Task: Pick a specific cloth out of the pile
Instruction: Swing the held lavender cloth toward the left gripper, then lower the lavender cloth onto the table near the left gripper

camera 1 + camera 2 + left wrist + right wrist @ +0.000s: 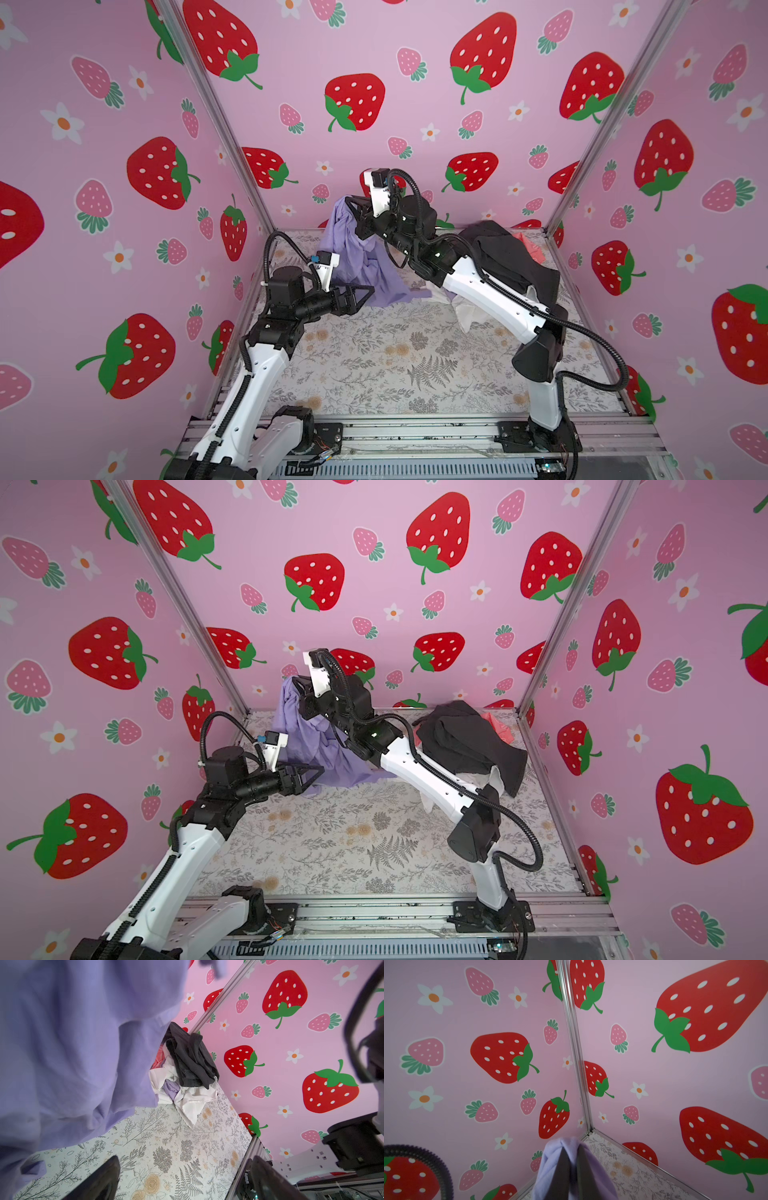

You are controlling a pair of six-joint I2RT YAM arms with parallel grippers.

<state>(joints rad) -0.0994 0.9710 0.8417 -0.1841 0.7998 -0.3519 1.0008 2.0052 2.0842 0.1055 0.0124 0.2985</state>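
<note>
I will release the lavender cloth from my right gripper on the floral table (379, 299) between my left gripper and the pile.
My right gripper (348, 202) (572, 1157) is raised near the back wall and shut on the top of the lavender cloth (361, 262) (316, 746) (548, 1167). The cloth hangs down in folds, and its lower edge rests on the table. The left gripper (368, 291) (182, 1180) is low beside the hanging cloth (72, 1053), open, with only table showing between its fingers (104, 1180). The pile (507, 257) (469, 737) (187, 1068) lies at the back right. It has a dark grey garment on top, white cloth underneath and coral-pink fabric (530, 245) behind.
The floral table (395, 365) is boxed in by strawberry-print walls with metal corner posts (582, 187). My right arm (490, 299) stretches over the pile's white cloth (467, 313). A scrap of lavender fabric (171, 1088) also shows inside the pile.
</note>
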